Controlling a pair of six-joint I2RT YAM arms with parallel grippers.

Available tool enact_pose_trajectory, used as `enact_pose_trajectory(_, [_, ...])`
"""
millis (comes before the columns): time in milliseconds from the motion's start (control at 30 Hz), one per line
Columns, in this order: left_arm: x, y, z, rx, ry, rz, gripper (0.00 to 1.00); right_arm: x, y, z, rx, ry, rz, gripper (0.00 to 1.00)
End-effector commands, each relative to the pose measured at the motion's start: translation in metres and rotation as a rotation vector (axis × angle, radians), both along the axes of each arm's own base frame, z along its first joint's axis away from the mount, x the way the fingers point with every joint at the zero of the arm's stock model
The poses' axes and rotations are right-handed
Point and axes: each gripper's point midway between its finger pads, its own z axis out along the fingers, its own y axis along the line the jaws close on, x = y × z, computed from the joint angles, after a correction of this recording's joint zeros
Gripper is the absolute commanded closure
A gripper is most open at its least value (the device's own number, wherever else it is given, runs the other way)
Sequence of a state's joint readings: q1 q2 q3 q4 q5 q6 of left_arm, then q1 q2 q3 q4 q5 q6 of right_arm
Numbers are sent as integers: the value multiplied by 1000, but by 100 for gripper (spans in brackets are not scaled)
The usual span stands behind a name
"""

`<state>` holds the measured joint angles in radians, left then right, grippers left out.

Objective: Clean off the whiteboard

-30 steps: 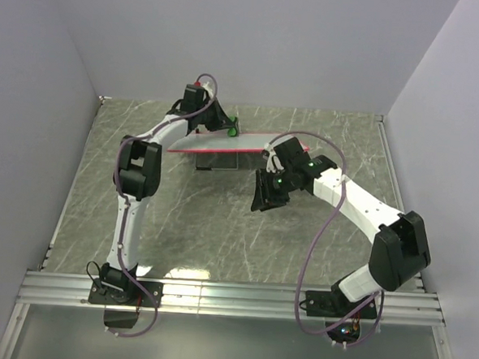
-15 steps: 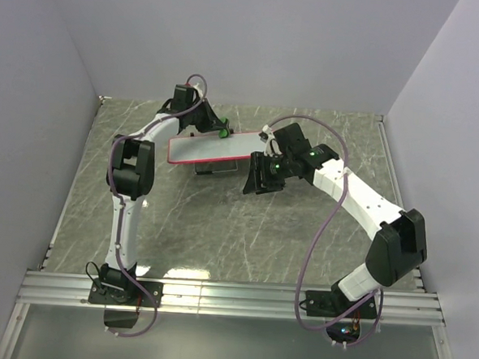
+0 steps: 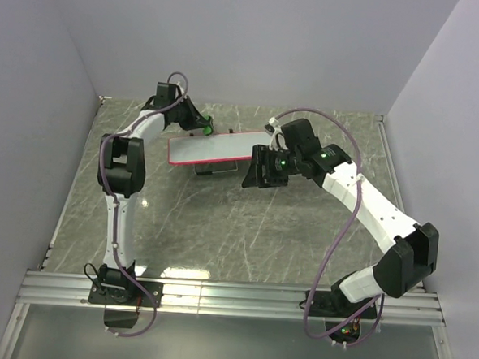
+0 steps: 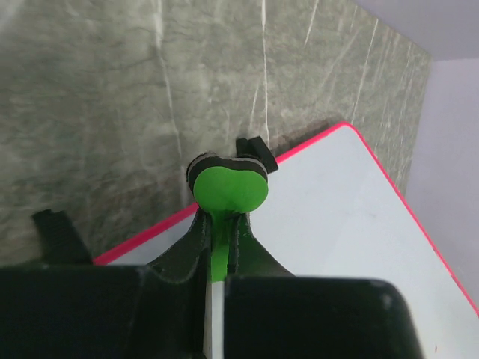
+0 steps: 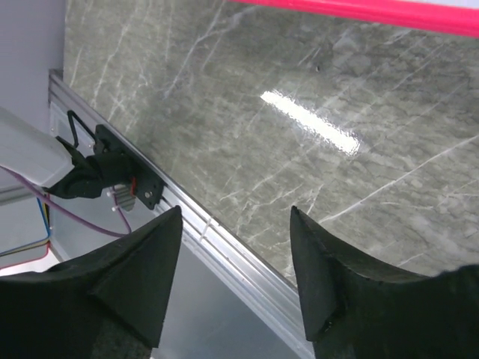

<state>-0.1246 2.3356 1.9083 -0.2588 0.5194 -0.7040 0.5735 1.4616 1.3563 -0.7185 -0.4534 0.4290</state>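
Next, I set the green eraser down with my left gripper on the marble (image 3: 134, 186) under its arm, next to the end of the whiteboard.
The whiteboard (image 3: 217, 148) lies flat on small black feet at the back of the table, its red-pink rim showing all round. In the left wrist view its white face (image 4: 359, 232) shows no marks. My left gripper (image 3: 200, 124) hovers at the board's far left edge, shut on a green eraser (image 4: 228, 191) whose rounded end sticks out past the fingertips (image 4: 196, 224). My right gripper (image 3: 254, 174) is by the board's right end, open and holding nothing. In the right wrist view the gripper (image 5: 236, 213) points at the table, with the board's rim (image 5: 374, 9) at the top, apart from the fingers.
The table (image 3: 220, 227) is grey-green marble, enclosed by pale walls. An aluminium rail (image 3: 232, 297) runs along the near edge and carries both arm bases. A black foot (image 4: 256, 148) of the board rests on the marble by the eraser.
The board went from tilted to lying flat. My left gripper carried the eraser left along the board's far edge. My right gripper's jaws opened wider beside the board's right end.
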Motion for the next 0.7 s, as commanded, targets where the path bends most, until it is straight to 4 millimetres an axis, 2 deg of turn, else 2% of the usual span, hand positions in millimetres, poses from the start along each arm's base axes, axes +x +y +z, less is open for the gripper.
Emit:
enact_pose_trajectory(0, [12,4,53,-38,-92,10,100,9,7,39,70,-98,4,31])
enact_pose_trajectory(167, [21,23,77,-77,-118,46,100,14,6,55,67,-140,-8,27])
enact_pose_trajectory(200, [22,26,87,-83,-132,55,100,15,5,57,64,-148,-11,27])
enact_pose_trajectory(300, [26,48,104,-57,-161,110,100,19,2,61,50,-164,-26,26])
enact_pose_trajectory(367, [25,69,104,-13,-128,165,100,21,3,64,52,-174,-23,26])
enact_pose_trajectory(400, [27,80,113,33,-151,196,100,22,3,65,53,-178,-27,26])
enact_pose_trajectory(433, [26,89,113,64,-144,219,100,23,3,65,54,-183,-33,26])
enact_pose_trajectory(533, [12,142,108,214,-103,335,100,30,2,71,61,-213,-63,26])
enact_pose_trajectory(567, [2,153,102,253,-69,354,100,31,2,73,61,-222,-71,26])
enact_pose_trajectory(600, [-9,175,97,324,-43,403,100,37,0,76,54,-242,-97,26])
enact_pose_trajectory(667, [-33,192,84,388,38,421,100,43,-4,87,58,-274,-131,26])
